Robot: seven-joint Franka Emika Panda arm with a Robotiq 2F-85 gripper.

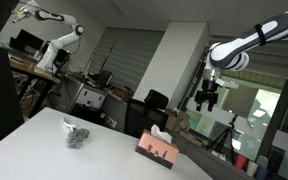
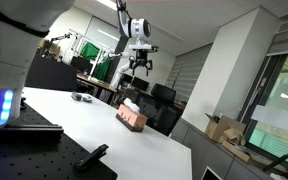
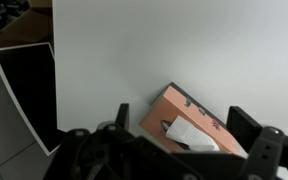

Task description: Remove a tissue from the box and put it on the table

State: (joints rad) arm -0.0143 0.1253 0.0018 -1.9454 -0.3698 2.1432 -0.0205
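The white tissue's top (image 1: 156,128) (image 3: 188,134) sticks up out of the pink tissue box, and my gripper should go down to it next and close there.
A pink tissue box (image 1: 156,149) stands on the white table (image 1: 44,140), with a white tissue (image 1: 160,131) sticking up from its top. It shows in both exterior views; the box (image 2: 132,118) sits near the table's far part. My gripper (image 1: 207,97) hangs high above the box, open and empty, also in an exterior view (image 2: 140,65). In the wrist view the box (image 3: 174,110) and its tissue (image 3: 192,134) lie far below between my open fingers (image 3: 179,140).
A small silvery crumpled object (image 1: 76,134) lies on the table away from the box; it also shows in an exterior view (image 2: 81,97). A black panel (image 3: 26,95) lies beside the table's edge. Office chairs, desks and another robot arm (image 1: 54,40) stand behind.
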